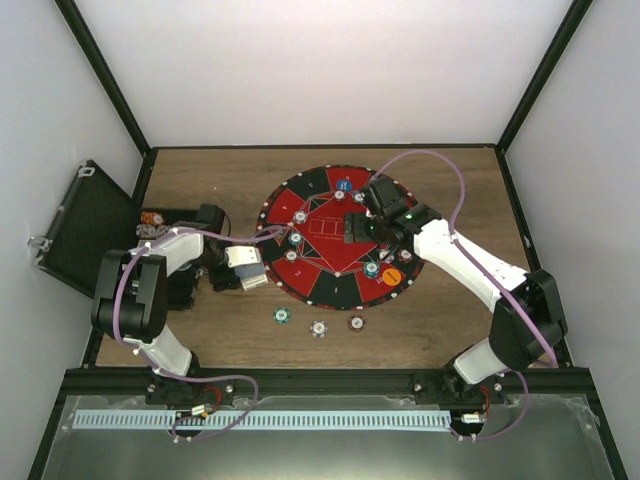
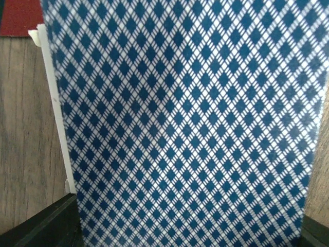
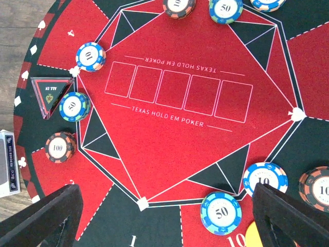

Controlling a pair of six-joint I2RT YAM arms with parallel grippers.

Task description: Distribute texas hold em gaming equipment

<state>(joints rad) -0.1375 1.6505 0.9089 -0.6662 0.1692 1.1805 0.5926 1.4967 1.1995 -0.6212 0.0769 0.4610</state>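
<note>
My left gripper should open and take the deck alone (image 2: 187, 139) before lifting, because the white edge of the card box sticks out beside the deck at one finger.
A deck of playing cards (image 2: 190, 118) with a blue-and-white diamond back fills the left wrist view. My left gripper (image 2: 190, 234) has a dark finger against each side of it. From above, that gripper (image 1: 238, 264) holds the deck (image 1: 251, 274) just left of the round mat (image 1: 330, 265). My right gripper (image 3: 169, 221) hangs open above the mat's red centre (image 3: 185, 149), nothing between its fingers. Poker chips ring the mat, among them a blue 50 chip (image 3: 221, 213), a 10 chip (image 3: 90, 56) and a 100 chip (image 3: 60, 147). An orange button disc (image 1: 392, 275) lies at the mat's near right.
Three loose chips (image 1: 318, 328) lie on the wood in front of the mat. The open black case (image 1: 85, 225) stands at the far left with chips (image 1: 152, 218) at its edge. An ALL IN triangle (image 3: 51, 95) sits on the mat. A card box (image 3: 7, 163) lies beside the mat.
</note>
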